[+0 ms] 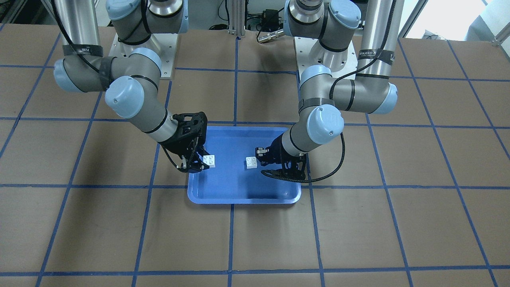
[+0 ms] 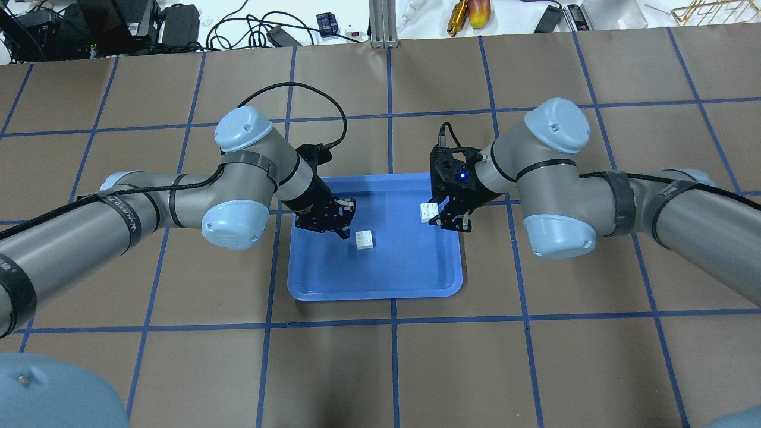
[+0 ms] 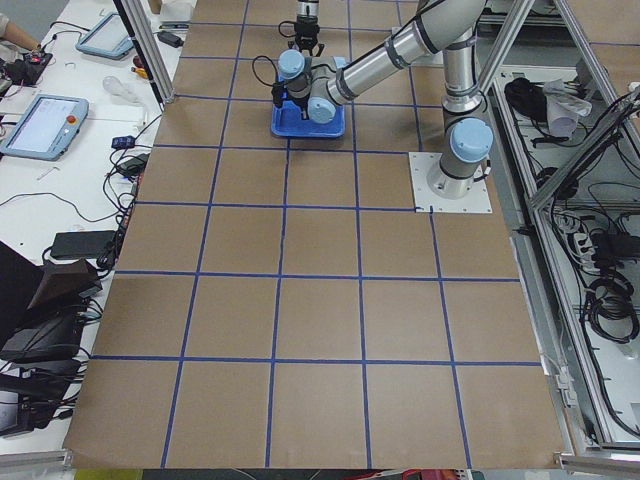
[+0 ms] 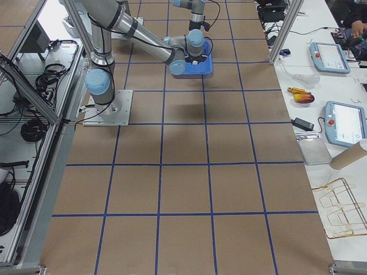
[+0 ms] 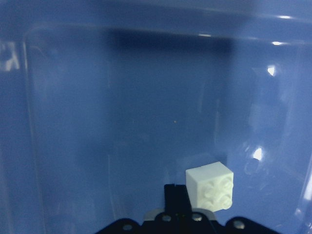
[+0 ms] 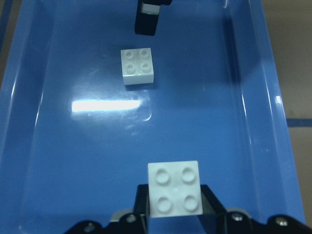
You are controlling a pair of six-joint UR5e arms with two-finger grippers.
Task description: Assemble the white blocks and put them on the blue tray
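The white block in my right gripper, now low over the blue tray, will be let go against the other white block's side (image 1: 242,162) (image 6: 140,96), the one that is away from my left gripper.
The blue tray (image 2: 321,279) lies at the table's middle. One white block (image 6: 174,187) sits between the fingers of my right gripper (image 2: 443,217), which is shut on it, low over the tray's right part; it also shows in the front view (image 1: 210,160). The other white block (image 2: 364,239) lies studs up on the tray floor, apart from the first. My left gripper (image 2: 345,229) hangs just beside this block without touching it; its fingers (image 5: 176,195) look shut and empty. The blocks are not joined.
The tray's raised rim (image 1: 243,201) surrounds both grippers' tips. Brown table (image 2: 392,368) with blue tape grid lines lies all around. Cables and tools lie beyond the far edge (image 2: 469,12). Operator desks with tablets show in the side views (image 4: 344,123).
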